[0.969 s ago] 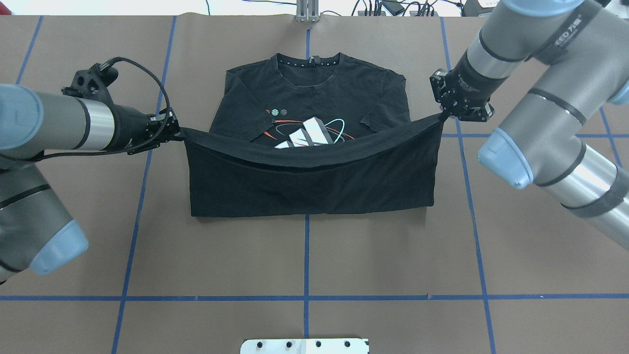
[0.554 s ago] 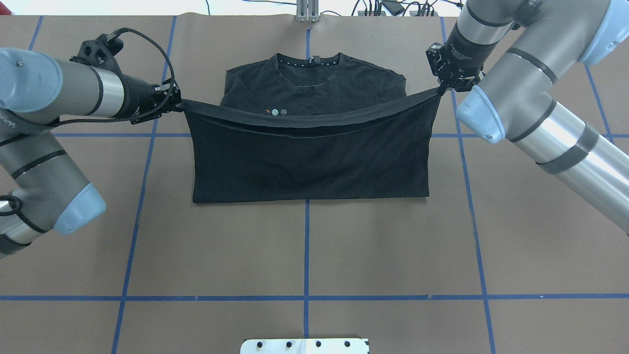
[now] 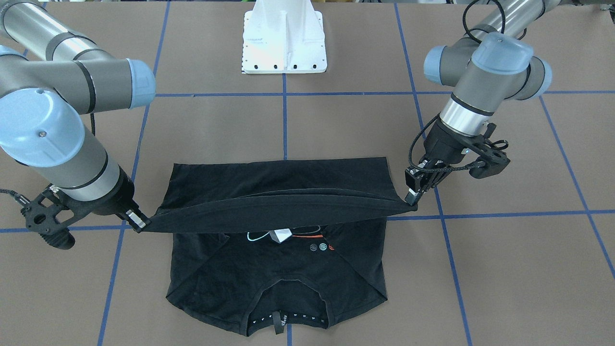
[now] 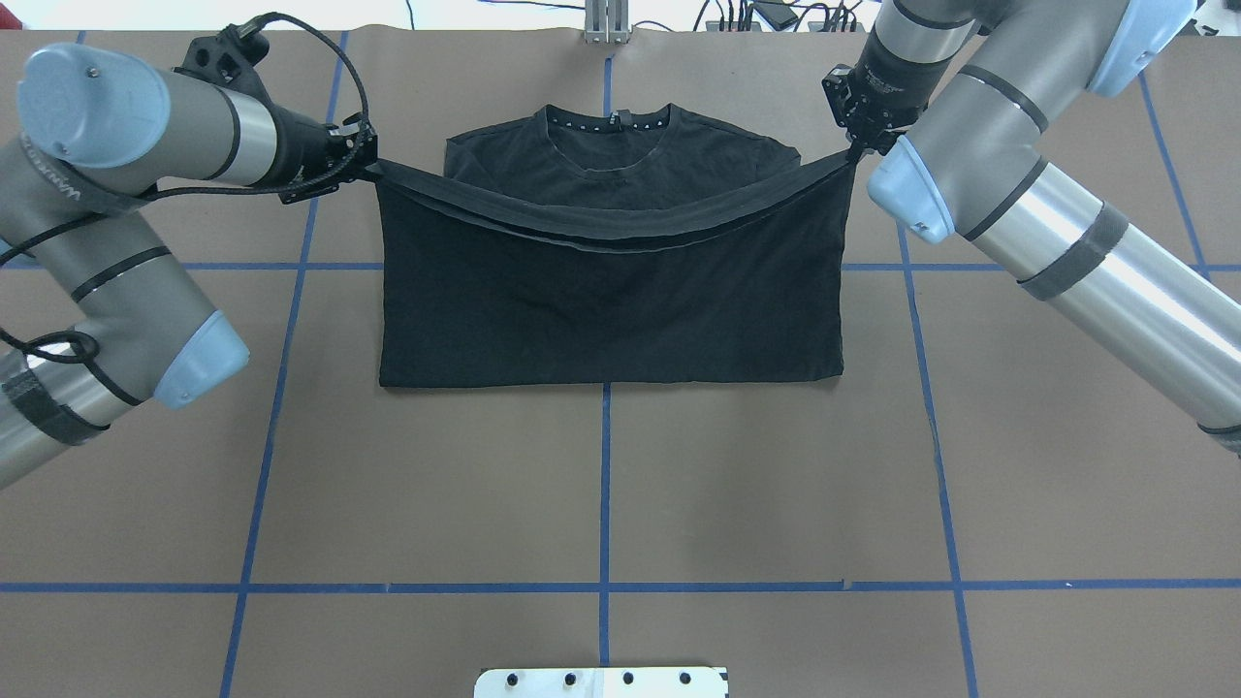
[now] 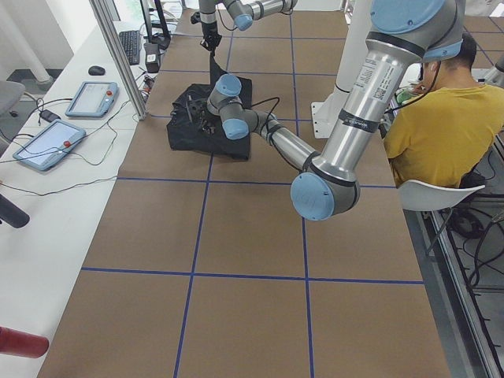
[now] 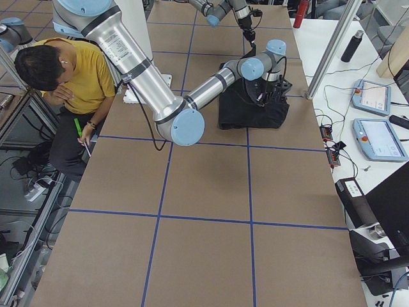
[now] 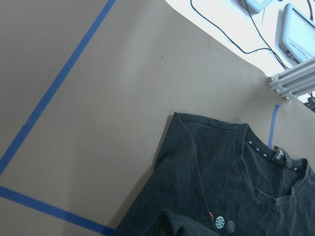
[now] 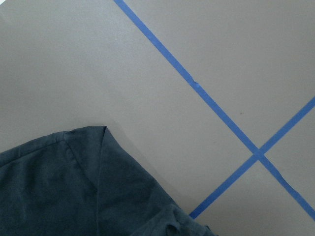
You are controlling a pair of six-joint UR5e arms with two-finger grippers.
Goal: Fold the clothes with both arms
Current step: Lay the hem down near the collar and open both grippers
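Note:
The robot's left gripper needs to release the hem corner on the brown table (image 3: 412, 265) (image 7: 110, 148) beside the black T-shirt's near sleeve. The hem corner is now lifted over the chest.
The black T-shirt (image 4: 611, 301) lies on the brown table with its collar (image 4: 609, 121) at the far side. Its hem half is lifted and stretched between both grippers, hanging over the chest. My left gripper (image 4: 368, 165) is shut on the hem's left corner. My right gripper (image 4: 855, 150) is shut on the hem's right corner. In the front-facing view the left gripper (image 3: 412, 202) is at the right and the right gripper (image 3: 140, 225) at the left, and a strip of the print (image 3: 283, 235) shows under the raised hem. Both wrist views show shirt fabric (image 7: 221, 187) (image 8: 74, 182) below.
The white base pedestal (image 3: 283, 38) stands at the robot's side of the table. Blue tape lines (image 4: 605, 485) grid the brown surface. An aluminium post (image 4: 607, 19) stands beyond the collar. An operator in yellow (image 5: 441, 118) sits beside the table; tablets (image 5: 90, 98) lie on a side bench.
Both grippers have carried the hem away from the robot toward the collar. The fold has covered the print in the overhead view.

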